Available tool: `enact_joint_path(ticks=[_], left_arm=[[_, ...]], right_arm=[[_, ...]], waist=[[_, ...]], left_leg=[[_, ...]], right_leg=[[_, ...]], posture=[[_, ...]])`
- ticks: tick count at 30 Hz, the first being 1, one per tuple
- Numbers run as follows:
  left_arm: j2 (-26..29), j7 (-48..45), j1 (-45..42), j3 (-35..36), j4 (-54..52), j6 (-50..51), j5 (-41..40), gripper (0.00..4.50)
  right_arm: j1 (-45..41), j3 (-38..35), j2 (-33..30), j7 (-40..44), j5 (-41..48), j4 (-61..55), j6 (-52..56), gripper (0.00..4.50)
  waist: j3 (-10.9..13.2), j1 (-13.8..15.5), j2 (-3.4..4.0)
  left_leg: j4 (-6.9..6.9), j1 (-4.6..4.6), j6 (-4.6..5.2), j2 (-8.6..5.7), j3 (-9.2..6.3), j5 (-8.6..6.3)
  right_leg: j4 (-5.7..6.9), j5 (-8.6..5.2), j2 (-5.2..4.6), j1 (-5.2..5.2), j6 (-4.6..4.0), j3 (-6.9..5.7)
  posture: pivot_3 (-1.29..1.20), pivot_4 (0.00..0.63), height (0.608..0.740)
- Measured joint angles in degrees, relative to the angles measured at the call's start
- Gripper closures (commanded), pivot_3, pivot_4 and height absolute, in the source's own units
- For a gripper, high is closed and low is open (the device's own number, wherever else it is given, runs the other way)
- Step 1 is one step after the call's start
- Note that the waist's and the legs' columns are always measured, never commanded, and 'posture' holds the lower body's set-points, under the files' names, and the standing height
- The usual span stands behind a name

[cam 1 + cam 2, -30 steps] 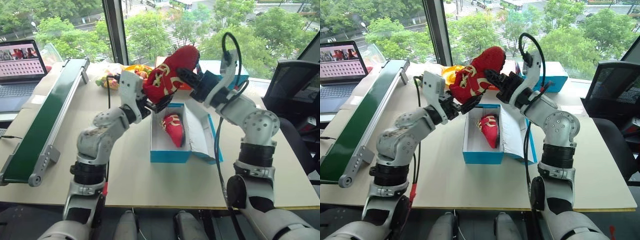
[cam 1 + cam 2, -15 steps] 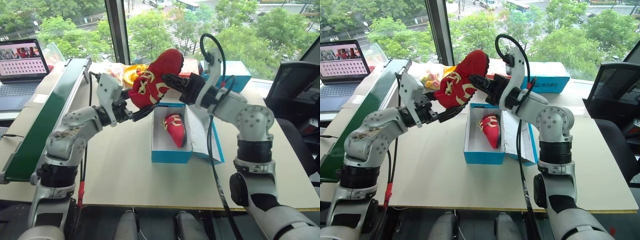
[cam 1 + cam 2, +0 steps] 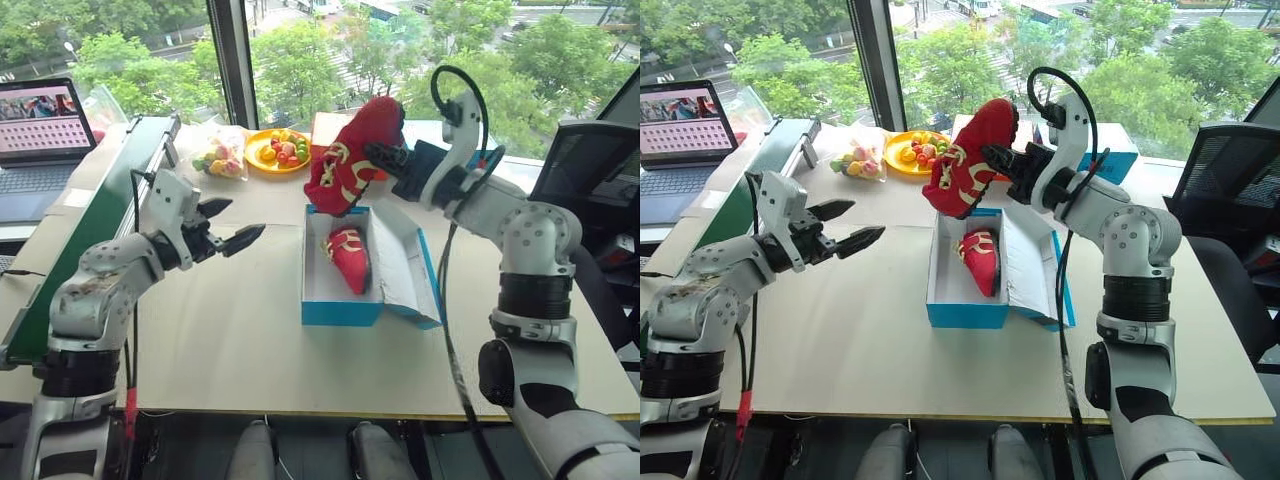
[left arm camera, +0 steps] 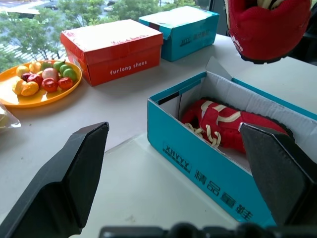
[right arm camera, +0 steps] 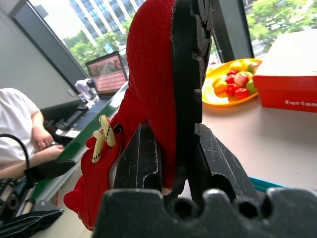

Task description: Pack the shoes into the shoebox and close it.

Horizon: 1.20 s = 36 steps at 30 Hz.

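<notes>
Next, I let go of the red shoe in my right gripper between the other red shoe and the shoebox's conveyor-side [image 3: 328, 274].
My right gripper [image 3: 385, 158] is shut on one red shoe [image 3: 350, 160], pinching its sole toward the toe. That shoe hangs heel-down above the far end of the open light blue shoebox [image 3: 340, 310]. The other red shoe [image 3: 348, 257] lies inside the box, and the lid [image 3: 405, 265] is folded out flat to the right. In the right wrist view the fingers [image 5: 143, 158] clamp the held shoe [image 5: 158, 89]. My left gripper [image 3: 238, 222] stands open and empty over the table, left of the box. In its wrist view the box [image 4: 198, 168] lies ahead.
A green conveyor [image 3: 90, 230] and a laptop [image 3: 40, 125] take up the left side. An orange fruit plate [image 3: 280, 150], a red box [image 4: 114, 49] and another blue box [image 4: 183, 27] stand behind. A black chair [image 3: 590, 170] is at the right; a seated person [image 5: 20, 124] is beyond the conveyor.
My left gripper has drawn away to the left and down from the held shoe, staying open. My right gripper has lowered a little and turned, with the shoe still in it.
</notes>
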Motion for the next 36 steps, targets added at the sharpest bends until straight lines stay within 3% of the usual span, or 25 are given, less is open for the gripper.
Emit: enact_joint_path(ticks=[9, 18, 29, 36], left_arm=[[-0.4, 0.3, 1.5, 0.0, -1.0, -0.1, 0.3, 0.00], [-1.9, 2.6, 5.0, 0.3, -4.0, -0.2, 0.3, 0.00], [-2.7, 5.6, 9.9, 3.4, -7.1, -0.1, 0.0, 0.00], [-3.7, 6.6, 10.8, 3.8, -8.7, -0.1, -0.1, 0.00]], right_arm=[[0.8, 10.1, -3.8, 6.8, -5.8, -1.7, 3.7, 4.16], [0.5, 21.1, -5.6, 16.2, -13.7, -0.8, -0.1, 4.16], [-5.0, 22.6, -5.2, 23.9, -18.2, 1.7, -1.0, 4.16], [-0.7, 26.6, -2.9, 27.7, -21.6, 5.4, -3.6, 4.16]], waist=[[0.0, 0.3, 0.00], [0.0, 0.1, 0.00], [0.0, 0.4, 0.00], [0.0, 0.4, 0.00]], left_leg=[[0.04, 0.00, 0.00, 0.00, 0.01, 0.00], [0.06, 0.00, 0.00, 0.00, 0.01, 0.00], [0.06, 0.00, 0.00, 0.01, 0.01, 0.00], [0.06, 0.00, -0.01, 0.00, 0.02, 0.00]], right_leg=[[-0.01, 0.00, 0.00, 0.02, 0.00, 0.00], [0.00, 0.00, 0.00, 0.02, 0.00, 0.00], [0.00, 0.00, 0.00, 0.02, 0.00, -0.01], [0.00, 0.00, 0.00, 0.02, 0.00, -0.01]], posture=[[0.00, 0.150, 0.740], [0.00, 0.150, 0.740], [0.00, 0.150, 0.740], [0.00, 0.150, 0.740]])
